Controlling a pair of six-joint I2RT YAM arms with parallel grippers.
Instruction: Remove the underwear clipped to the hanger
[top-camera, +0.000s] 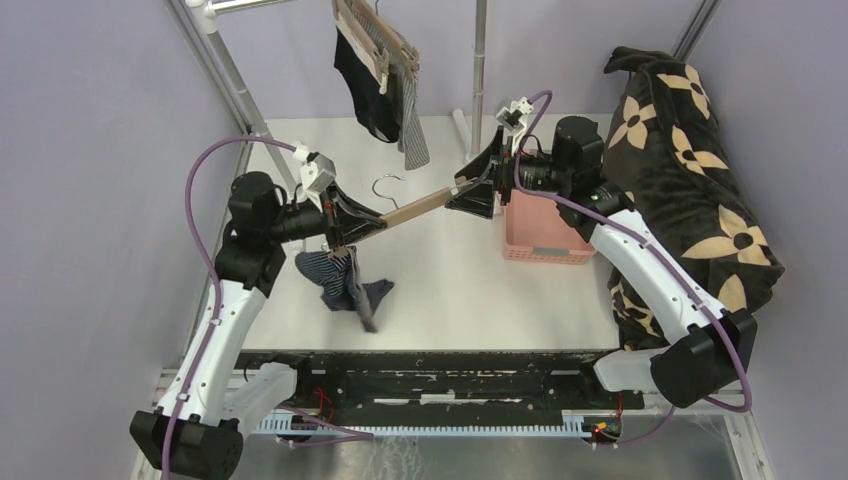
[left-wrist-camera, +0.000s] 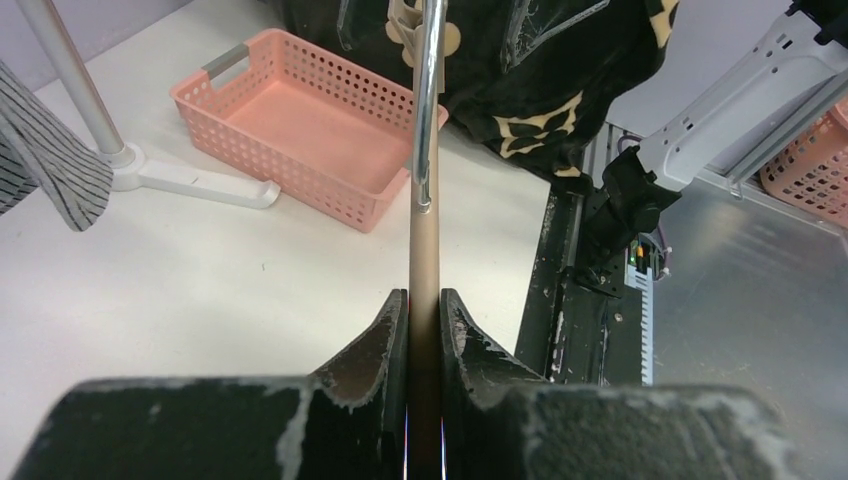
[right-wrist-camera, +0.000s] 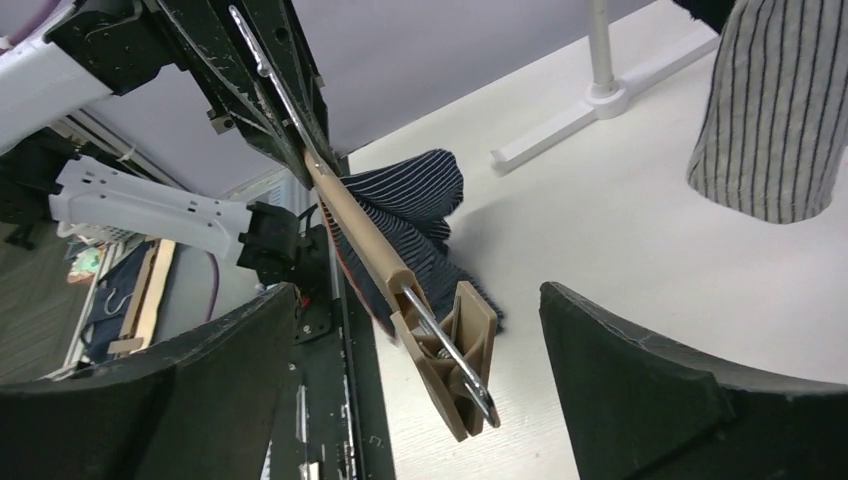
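Note:
The robot's left gripper needs to release the hanger in midair (top-camera: 455, 167) between the grey-striped underwear and the pink basket.
My left gripper (top-camera: 352, 216) is shut on the tan bar of a clip hanger (top-camera: 415, 209); the left wrist view shows the bar (left-wrist-camera: 424, 240) pinched between the jaws (left-wrist-camera: 424, 302). The dark navy striped underwear (top-camera: 345, 283) hangs from the hanger's left end, its lower part resting on the table. My right gripper (top-camera: 478, 190) is open around the hanger's right end. In the right wrist view its fingers (right-wrist-camera: 640, 360) stand wide on either side of the empty tan clip (right-wrist-camera: 458, 352), not touching it. The navy pair (right-wrist-camera: 410, 200) shows behind. Black underwear (top-camera: 368, 88) and grey-striped underwear (top-camera: 413, 135) hang clipped on the rack.
A pink basket (top-camera: 545, 228) stands on the table under the right arm, also in the left wrist view (left-wrist-camera: 310, 130). A black blanket with tan flowers (top-camera: 690, 150) lies at the right. The rack's pole (top-camera: 480, 60) and white foot (left-wrist-camera: 190, 180) are at the back. The hanger's metal hook (top-camera: 388, 185) is above the table.

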